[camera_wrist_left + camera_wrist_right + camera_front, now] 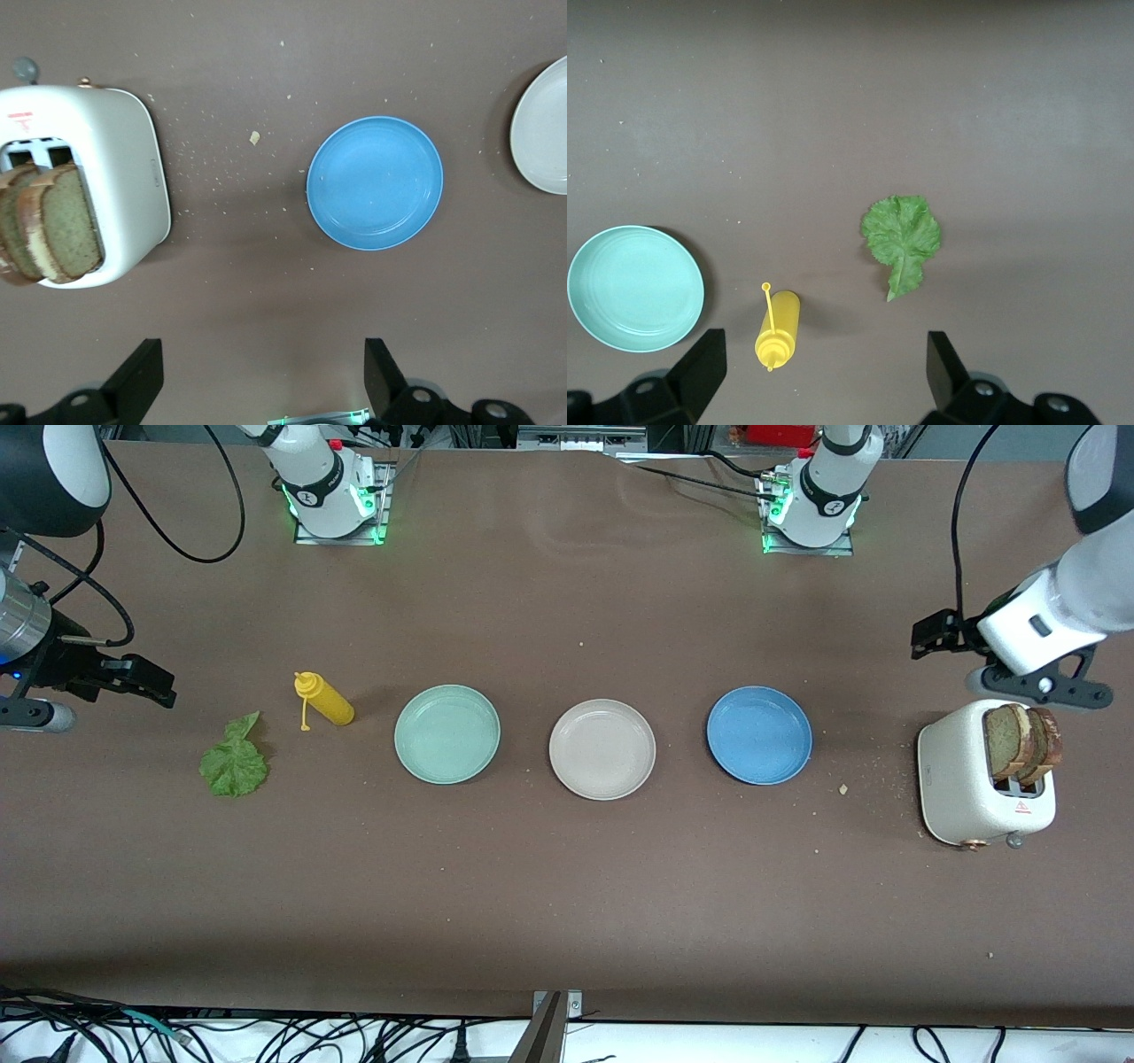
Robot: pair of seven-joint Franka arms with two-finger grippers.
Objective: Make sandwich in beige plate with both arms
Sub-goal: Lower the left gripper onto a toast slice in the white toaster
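Next, my left gripper should grab the toast slice nearer the blue plate by its crust end (1022,716) (42,255), farthest from the white toaster's grey knob.
The beige plate (602,748) sits mid-table with nothing on it; its edge shows in the left wrist view (545,137). Two brown toast slices (1021,741) (53,226) stand up out of a white toaster (966,779) (124,177) at the left arm's end. A green lettuce leaf (234,760) (902,237) lies flat toward the right arm's end. My left gripper (1041,686) (263,350) hangs open in the air by the toaster, holding nothing. My right gripper (22,713) (824,341) hangs open above the table near the lettuce, also holding nothing.
A mint green plate (447,733) (635,288) and a blue plate (759,735) (375,182) flank the beige one. A yellow squeeze bottle (326,700) (778,329) stands upright between lettuce and green plate. Crumbs (842,788) dot the table near the toaster.
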